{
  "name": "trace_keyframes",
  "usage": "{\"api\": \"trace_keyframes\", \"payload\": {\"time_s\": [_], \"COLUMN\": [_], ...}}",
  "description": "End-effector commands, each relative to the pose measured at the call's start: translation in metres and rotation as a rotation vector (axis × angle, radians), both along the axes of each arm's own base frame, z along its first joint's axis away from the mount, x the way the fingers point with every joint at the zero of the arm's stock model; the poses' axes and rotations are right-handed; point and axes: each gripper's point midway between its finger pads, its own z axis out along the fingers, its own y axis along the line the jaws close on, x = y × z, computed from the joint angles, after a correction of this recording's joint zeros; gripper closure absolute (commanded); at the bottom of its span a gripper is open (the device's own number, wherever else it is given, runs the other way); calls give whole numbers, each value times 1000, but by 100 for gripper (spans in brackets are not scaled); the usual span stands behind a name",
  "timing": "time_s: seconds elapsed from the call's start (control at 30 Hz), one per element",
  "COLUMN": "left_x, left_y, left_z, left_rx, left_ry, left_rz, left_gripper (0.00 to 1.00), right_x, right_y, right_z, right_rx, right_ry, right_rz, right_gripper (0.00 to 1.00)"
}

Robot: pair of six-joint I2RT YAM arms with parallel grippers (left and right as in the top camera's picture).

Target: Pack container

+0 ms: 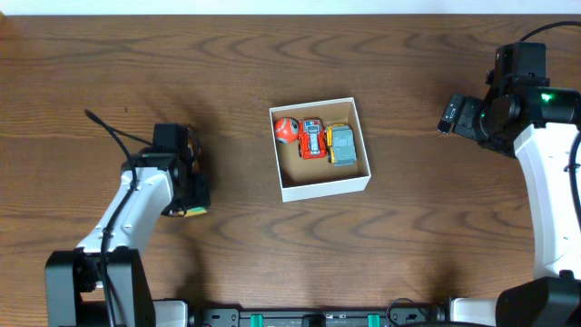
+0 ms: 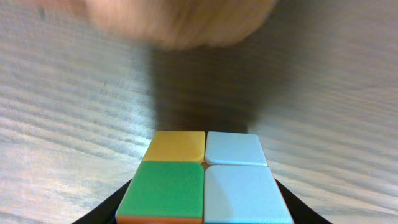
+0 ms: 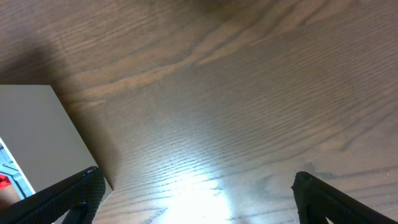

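Observation:
I will let go of the colour cube, now low over the table, with my left gripper in the container (image 1: 326,171), between the cars and the container's near side.
The container (image 1: 327,189) is a small white box with a brown inside at the table's middle. In it lie a red and white ball toy (image 1: 286,129), a red car (image 1: 313,139) and a yellow and blue car (image 1: 341,145). My left gripper (image 1: 189,202) is at the left, low over the table, shut on a colour cube (image 2: 205,183) with yellow, green and pale blue tiles. A bit of the cube shows in the overhead view (image 1: 192,212). My right gripper (image 1: 448,114) is open and empty to the right of the container. Its wrist view shows spread fingers (image 3: 196,196) and the container's white wall (image 3: 37,134).
The brown wooden table (image 1: 408,236) has its far edge along the top of the overhead view. The arm bases stand at the front corners. A blurred pale shape (image 2: 180,22) fills the top of the left wrist view.

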Motion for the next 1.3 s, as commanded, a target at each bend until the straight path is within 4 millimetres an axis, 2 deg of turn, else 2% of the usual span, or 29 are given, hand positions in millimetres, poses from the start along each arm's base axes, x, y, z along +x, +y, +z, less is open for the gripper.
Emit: {"api": "trace_keyframes", "payload": {"time_s": [0.0,0.1,0.23,0.37,0.5,0.57,0.7,0.87,1.07,1.27], "left_x": [28,41,52,53,46,44,49,53,49,49], "left_y": [-26,-46,-92,-150,-209,-230,-262,-291,-301,-301], "left_z": [45,81,134,170,182,182,170,135,88,61], "left_rx": [-87,-106,-126,-134,-135,-142,-153,-163,-152,-141], "left_ry": [-130,-223,-387,-547,-663,-693,-717,-673,-556,-493], "left_rz": [-55,-118,-297,-577,-847,-918,-1000,-1048,-1082,-1087], "left_gripper": [76,78,81,93,95,94,94,94,94,94], "right_x": [0,0,-2,-3,-6,-8,-13,-13,-13,-13], "right_y": [-2,-2,5,11,15,16,18,18,19,19], "right_z": [-3,-3,-13,-35,-60,-70,-81,-81,-81,-81], "right_rx": [-9,-14,4,32,52,63,73,74,77,78], "right_ry": [5,5,20,28,40,46,60,59,60,59], "right_rz": [10,34,90,127,132,127,122,122,123,123], "right_gripper": [1,1,1,18,35,39,39,39,39,40]}}
